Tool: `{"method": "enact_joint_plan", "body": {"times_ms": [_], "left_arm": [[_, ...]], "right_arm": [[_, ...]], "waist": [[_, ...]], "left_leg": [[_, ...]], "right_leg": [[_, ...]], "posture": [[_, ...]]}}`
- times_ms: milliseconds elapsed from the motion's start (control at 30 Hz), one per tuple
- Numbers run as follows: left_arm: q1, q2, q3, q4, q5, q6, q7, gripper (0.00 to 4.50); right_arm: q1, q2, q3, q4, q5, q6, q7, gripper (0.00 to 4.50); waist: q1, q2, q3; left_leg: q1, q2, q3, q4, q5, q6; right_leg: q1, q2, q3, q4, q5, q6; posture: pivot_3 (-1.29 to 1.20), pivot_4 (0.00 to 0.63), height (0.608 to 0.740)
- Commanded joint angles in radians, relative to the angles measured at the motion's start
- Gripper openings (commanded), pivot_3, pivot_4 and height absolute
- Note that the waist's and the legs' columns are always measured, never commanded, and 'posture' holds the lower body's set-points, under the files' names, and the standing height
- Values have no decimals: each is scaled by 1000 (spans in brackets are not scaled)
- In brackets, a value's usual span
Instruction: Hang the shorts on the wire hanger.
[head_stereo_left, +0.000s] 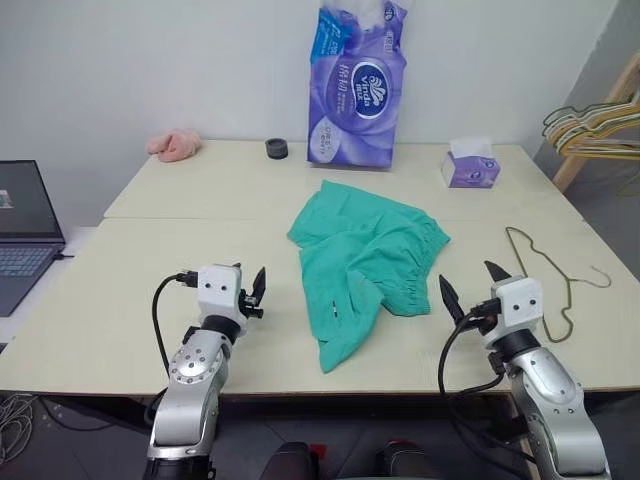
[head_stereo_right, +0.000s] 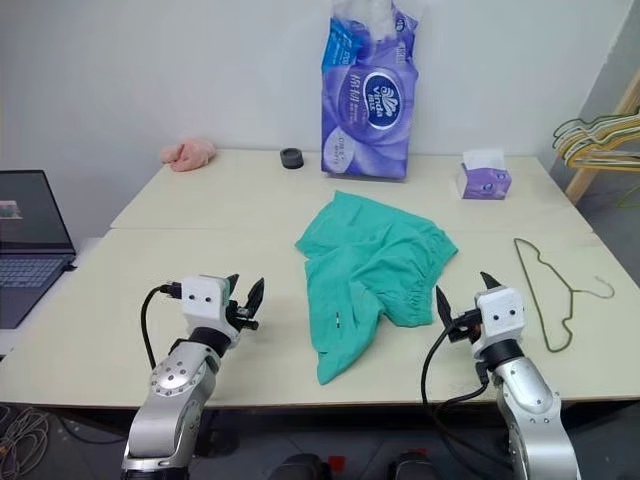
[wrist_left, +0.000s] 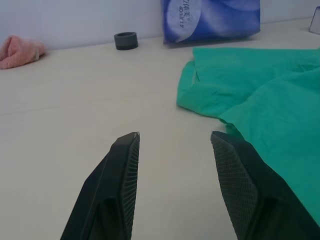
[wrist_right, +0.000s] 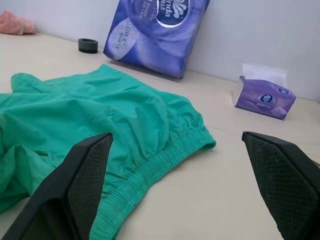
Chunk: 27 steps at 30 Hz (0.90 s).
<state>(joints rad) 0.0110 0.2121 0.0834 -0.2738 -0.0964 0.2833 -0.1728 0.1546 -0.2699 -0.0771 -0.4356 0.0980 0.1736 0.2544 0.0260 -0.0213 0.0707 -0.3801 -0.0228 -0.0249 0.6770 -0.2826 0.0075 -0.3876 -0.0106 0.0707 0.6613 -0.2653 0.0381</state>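
My left gripper should next move to the near corner of the teal-green shorts' leg (head_stereo_left: 328, 357), just under the small label, and close there.
The teal-green shorts (head_stereo_left: 362, 262) lie crumpled in the middle of the table, their gathered waistband (wrist_right: 165, 157) turned toward the right. The thin olive wire hanger (head_stereo_left: 545, 280) lies flat on the table to the right of them. My left gripper (head_stereo_left: 252, 289) hovers over the table to the left of the shorts, its fingers (wrist_left: 125, 175) partly open and empty. On the right of the shorts, between them and the hanger, my right gripper (head_stereo_left: 470, 283) stands wide open with nothing in it.
A purple tissue pack (head_stereo_left: 357, 80) stands at the back against the wall, with a small black ring (head_stereo_left: 277, 148) and a pink cloth (head_stereo_left: 175, 145) to its left. A purple tissue box (head_stereo_left: 470, 165) sits back right. A laptop (head_stereo_left: 25, 225) is left; more hangers (head_stereo_left: 590, 125) hang far right.
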Motion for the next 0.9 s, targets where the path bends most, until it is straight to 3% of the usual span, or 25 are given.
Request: {"method": "enact_joint_plan", "body": {"times_ms": [33,433,533,633,733,800,900], "left_arm": [[-24,6,3,-27,-14,-25,-19,2395],[-45,19,-22,-18,-19,1,-69,2395],[-30,36,-38,-33,-74,-10,-159,2395],[-10,51,-47,-58,-155,-12,-259,2900],[2,94,-90,-53,-140,-3,-315,3777],[17,165,-158,-75,-190,71,-444,4367],[17,280,-241,-88,-205,154,-574,4468]], "right_arm": [[-31,-2,-5,-18,-4,2,-8,4419],[-24,-33,-4,-74,-17,29,9,4419],[-13,-47,-5,-82,-21,25,15,4419],[-4,-57,-1,-80,-28,12,22,4454],[0,-56,-4,-75,-29,5,24,4454],[9,-63,-3,-67,-34,-11,36,4454],[43,-100,18,-75,-25,-39,101,4454]], "waist": [[0,0,0],[-3,0,0],[-4,0,0],[-5,1,1],[-7,1,0],[-11,2,0],[-19,3,1]], "left_leg": [[0,0,0,0,0,0],[0,0,1,0,0,0],[0,0,1,0,0,0],[0,0,1,0,0,0],[0,0,1,0,0,0],[1,0,1,0,0,0],[1,0,1,0,0,0]], "right_leg": [[0,0,0,0,0,0],[0,0,0,0,0,0],[0,0,0,0,0,0],[0,0,0,0,0,0],[0,0,0,0,-1,0],[0,1,0,0,-2,0],[0,1,0,0,-4,2]], "posture": [[99,29,740],[64,45,740],[55,46,740],[42,45,740],[28,41,740],[19,38,740],[8,37,740]]}}
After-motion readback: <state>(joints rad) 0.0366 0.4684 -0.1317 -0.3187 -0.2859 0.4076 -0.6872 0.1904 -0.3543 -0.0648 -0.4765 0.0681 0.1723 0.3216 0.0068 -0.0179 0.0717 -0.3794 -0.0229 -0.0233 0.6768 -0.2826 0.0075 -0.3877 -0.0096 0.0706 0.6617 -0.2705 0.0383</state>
